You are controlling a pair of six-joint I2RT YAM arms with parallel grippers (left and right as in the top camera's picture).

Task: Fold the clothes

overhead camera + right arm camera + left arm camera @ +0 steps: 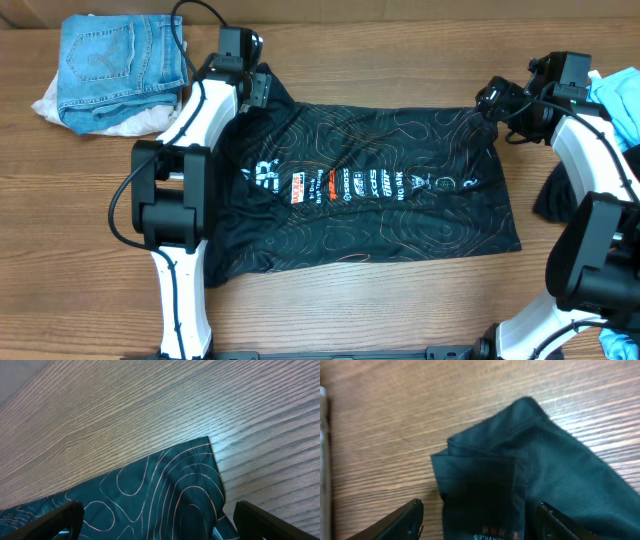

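My right gripper is going to close on the black jersey's far corner (484, 113) (198, 456), the one on the side away from the folded blue jeans.
The black jersey (380, 190) with tan contour lines and a row of logos lies spread flat across the middle of the table. My left gripper (262, 88) hovers over its far left corner. In the left wrist view that gripper (480, 522) stands open, its fingers either side of a folded dark corner (520, 460) without pinching it. My right gripper (493, 100) is at the far right corner. It is open too (160, 522), wide across the contour-lined corner (180, 485) of the jersey.
Folded blue jeans (120, 55) rest on a white cloth at the far left. A light blue cloth (622, 95) and a plain black piece (560, 195) lie by the right arm at the table's right edge.
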